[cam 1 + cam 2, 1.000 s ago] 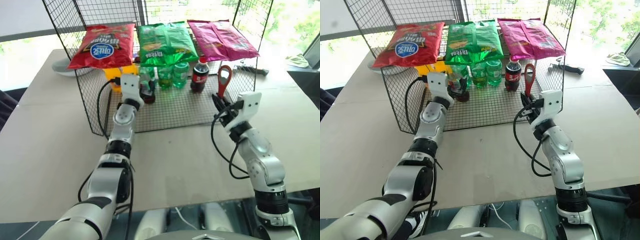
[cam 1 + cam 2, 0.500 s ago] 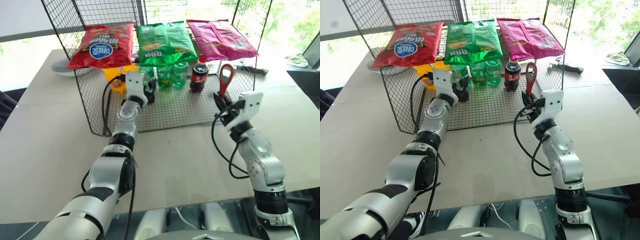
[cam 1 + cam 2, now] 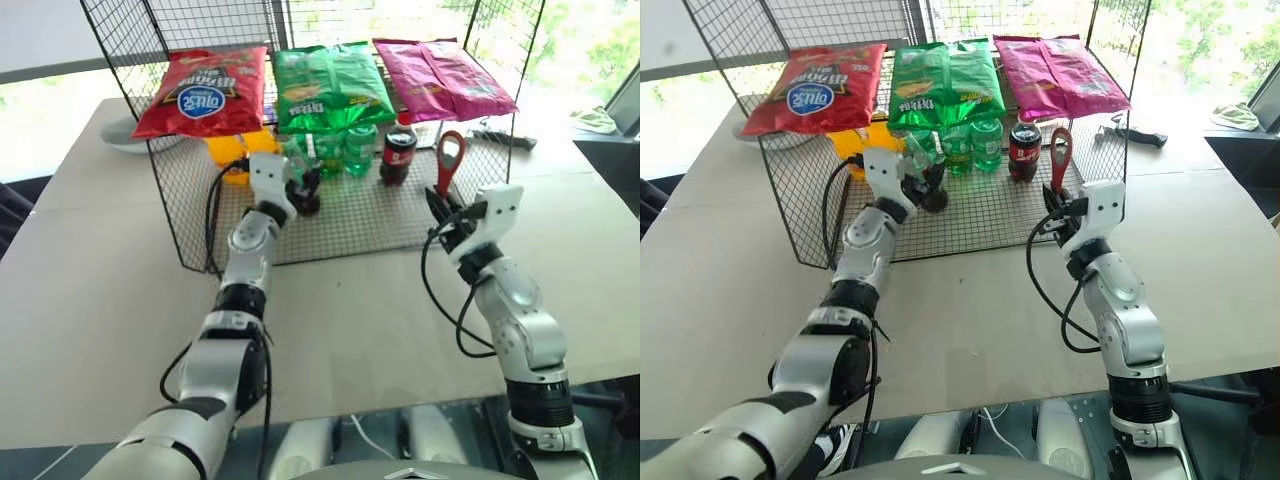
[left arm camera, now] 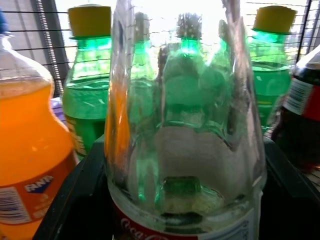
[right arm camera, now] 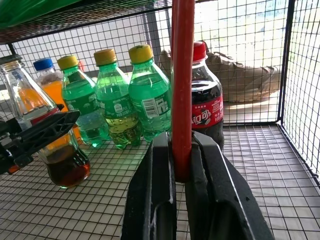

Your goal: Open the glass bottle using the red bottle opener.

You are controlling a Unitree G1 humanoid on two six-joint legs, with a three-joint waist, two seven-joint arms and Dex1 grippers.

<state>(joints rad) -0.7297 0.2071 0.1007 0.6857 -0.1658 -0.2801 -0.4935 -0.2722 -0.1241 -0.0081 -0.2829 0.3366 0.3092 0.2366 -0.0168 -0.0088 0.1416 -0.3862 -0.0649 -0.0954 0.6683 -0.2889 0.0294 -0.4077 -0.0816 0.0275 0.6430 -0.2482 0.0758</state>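
Observation:
The robot's left gripper should release the glass bottle on the bare tabletop (image 3: 352,281) just in front of the wire rack. The bottle is now held up just above the rack's wire bottom.
The glass bottle (image 3: 306,200) is clear, with dark cola in its base and a red label band. It is held tilted just above the wire bottom of the rack. My left gripper (image 3: 299,186) is shut on it, with black fingers (image 4: 75,200) pressed against both sides of the bottle (image 4: 185,150). In the right wrist view the bottle (image 5: 62,165) leans over in that grip. My right gripper (image 3: 441,207) is shut on the handle of the red bottle opener (image 3: 449,158), which points upward with its ring head on top. It hangs at the rack's front right, apart from the bottle.
The black wire rack (image 3: 350,225) has three chip bags (image 3: 330,85) on its top shelf. Behind the glass bottle stand green plastic bottles (image 5: 115,107), an orange soda bottle (image 4: 30,140) and a dark plastic cola bottle (image 3: 398,155). Bare tabletop lies in front of the rack.
My left gripper has closed on the glass bottle and drawn it a little right and toward the rack's front, tilting it. The right arm and opener have not moved.

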